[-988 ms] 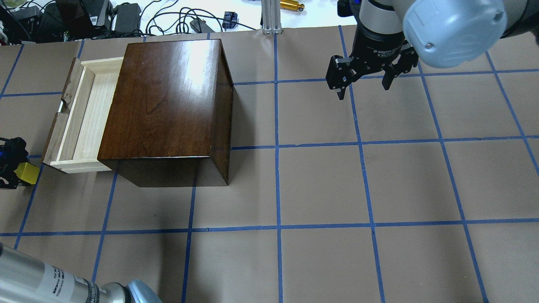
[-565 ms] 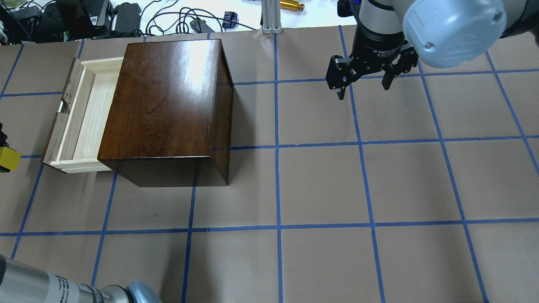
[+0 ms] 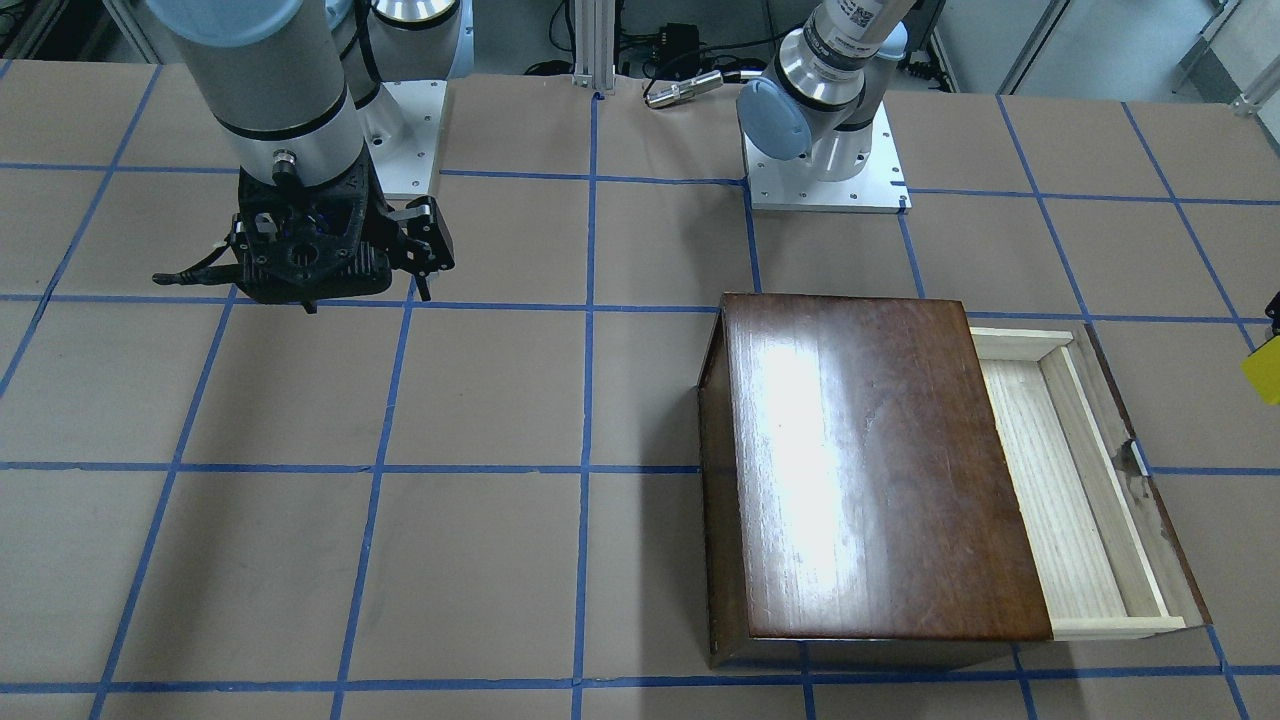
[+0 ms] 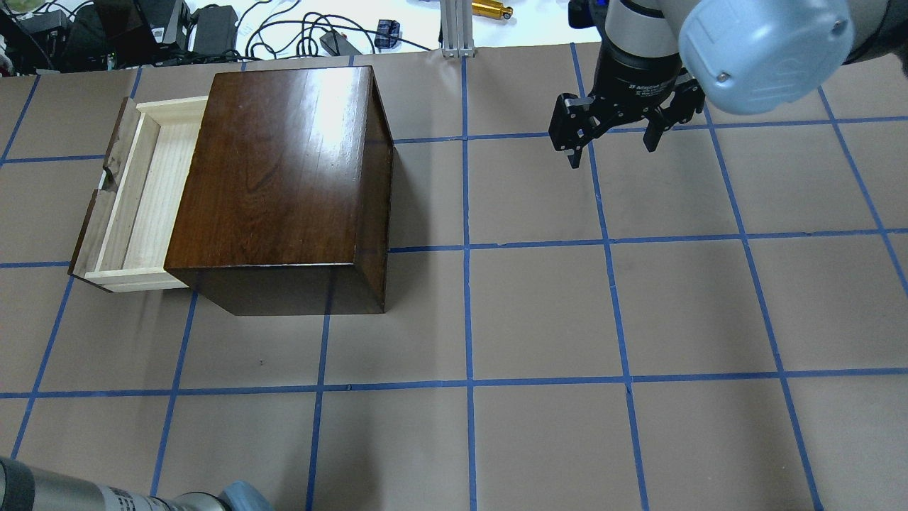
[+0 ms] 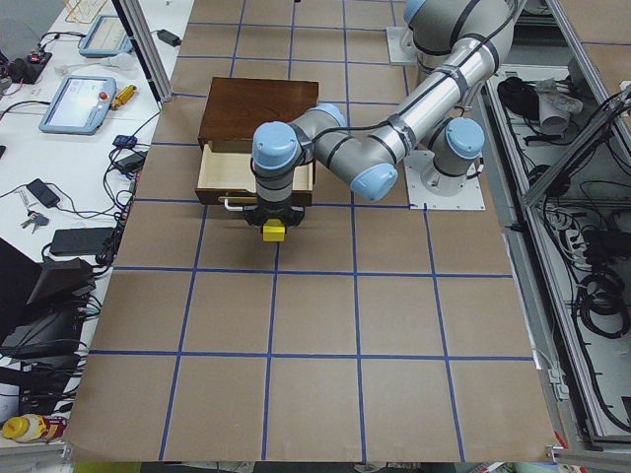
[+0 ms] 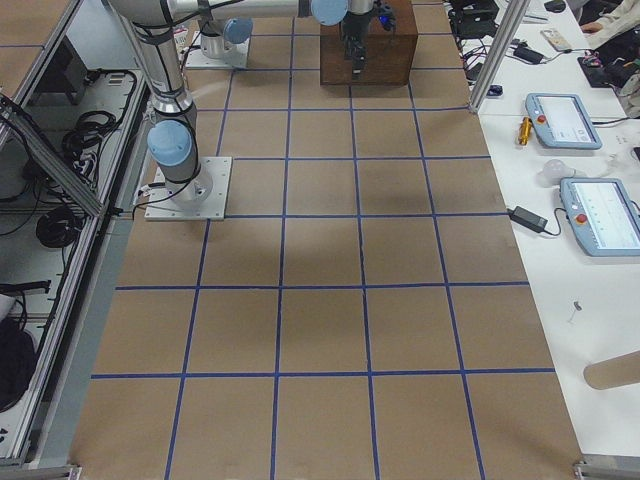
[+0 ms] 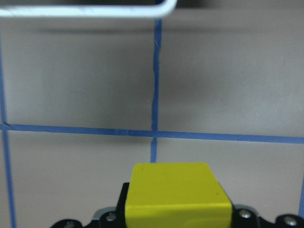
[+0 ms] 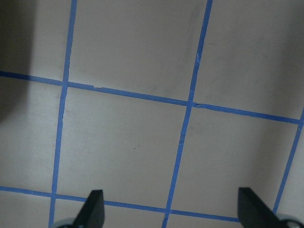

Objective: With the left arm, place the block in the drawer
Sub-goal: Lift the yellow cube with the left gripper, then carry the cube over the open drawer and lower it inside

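The yellow block will go down from my left gripper onto the pale tray's bottom close beside the dark brown box [image 3: 1021, 446].
The yellow block [image 7: 178, 194] is held in my left gripper [image 5: 273, 227], which is shut on it. It hangs over the table just outside the drawer's dark front panel, and the metal pull [image 7: 85, 10] is ahead of it. The block also shows at the front view's right edge [image 3: 1263, 368] and is out of the overhead view. The drawer [image 4: 135, 206] stands pulled out of the dark brown box [image 4: 284, 177], and its pale tray [image 3: 1060, 500] is empty. My right gripper [image 4: 612, 151] is open and empty, far from the box; it hangs over bare table in its wrist view [image 8: 172, 209].
Cables and power bricks [image 4: 213, 32] and an aluminium post [image 4: 454, 28] line the far table edge. The arm base plates [image 3: 825, 180] sit behind the box. Tablets [image 5: 74, 103] lie on the side table toward the box's closed end.
My left gripper has carried the block leftward and out of the overhead view's left edge. The right arm, box and drawer have not moved.
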